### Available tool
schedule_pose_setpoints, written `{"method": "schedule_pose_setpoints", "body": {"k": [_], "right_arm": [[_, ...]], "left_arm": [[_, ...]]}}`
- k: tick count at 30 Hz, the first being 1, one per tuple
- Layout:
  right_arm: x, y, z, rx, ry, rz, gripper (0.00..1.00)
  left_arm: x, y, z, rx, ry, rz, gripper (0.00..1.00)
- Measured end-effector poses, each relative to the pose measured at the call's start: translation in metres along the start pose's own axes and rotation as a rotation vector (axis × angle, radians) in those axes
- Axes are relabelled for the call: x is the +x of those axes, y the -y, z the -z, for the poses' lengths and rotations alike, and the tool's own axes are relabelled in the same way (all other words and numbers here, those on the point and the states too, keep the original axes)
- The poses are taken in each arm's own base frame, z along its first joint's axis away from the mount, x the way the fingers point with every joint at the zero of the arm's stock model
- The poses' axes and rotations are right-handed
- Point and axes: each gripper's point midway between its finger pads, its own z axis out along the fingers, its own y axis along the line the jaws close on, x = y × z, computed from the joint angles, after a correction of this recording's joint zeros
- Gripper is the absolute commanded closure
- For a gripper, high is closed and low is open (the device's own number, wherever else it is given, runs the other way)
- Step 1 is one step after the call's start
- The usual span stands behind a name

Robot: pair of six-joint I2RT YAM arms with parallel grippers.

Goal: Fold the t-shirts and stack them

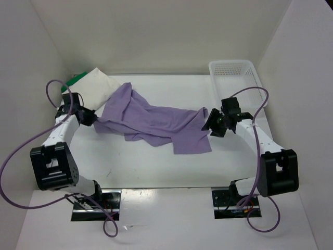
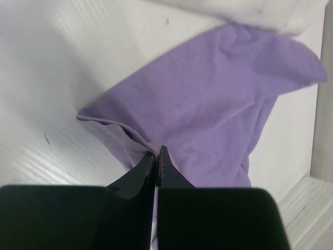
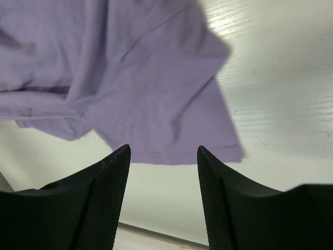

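Observation:
My right gripper needs to close next on the front corner [image 1: 210,150] [image 3: 240,156] of the purple t-shirt, the one on the side of the white mesh basket.
The lavender purple t-shirt [image 1: 156,122] lies crumpled across the middle of the table, its left part draped toward the back. In the left wrist view my left gripper [image 2: 157,153] is shut, pinching a fold at the purple t-shirt's [image 2: 218,99] left edge; from above it [image 1: 93,119] sits at that edge. My right gripper [image 1: 210,125] is open just off the shirt's right end. In its wrist view the gripper [image 3: 164,151] holds nothing, and the shirt's hem [image 3: 130,78] lies beyond the fingertips. The cream-white t-shirt [image 1: 96,88] rests folded at the back left, on the green t-shirt [image 1: 77,79].
A white mesh basket [image 1: 234,73] stands at the back right corner, and its rim [image 2: 307,203] shows in the left wrist view. White walls close in the table at the back and both sides. Bare tabletop [image 1: 156,166] lies in front of the purple shirt.

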Motion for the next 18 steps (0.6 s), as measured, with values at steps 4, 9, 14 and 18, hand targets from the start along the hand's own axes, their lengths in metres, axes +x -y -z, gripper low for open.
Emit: {"method": "schedule_pose_setpoints", "body": {"k": [4,9,14,18], "right_arm": [[0.003,0.008,-0.007,0.039,-0.013,-0.033,0.4],[0.016,0.028,-0.02,0.123,-0.047,-0.095,0.46],[0.048,0.041,-0.03,0.164,-0.112,-0.157,0.5],[0.086,0.049,-0.038,0.184,-0.198,-0.192,0.5]], "left_arm": [[-0.02,-0.007,-0.019,-0.01,0.013,-0.016,1.0],[-0.036,0.016,-0.029,0.044,0.019,-0.056,1.0],[-0.039,0.036,-0.029,0.124,0.013,-0.101,1.0],[-0.032,0.038,-0.029,0.158,-0.007,-0.147,0.98]]}}
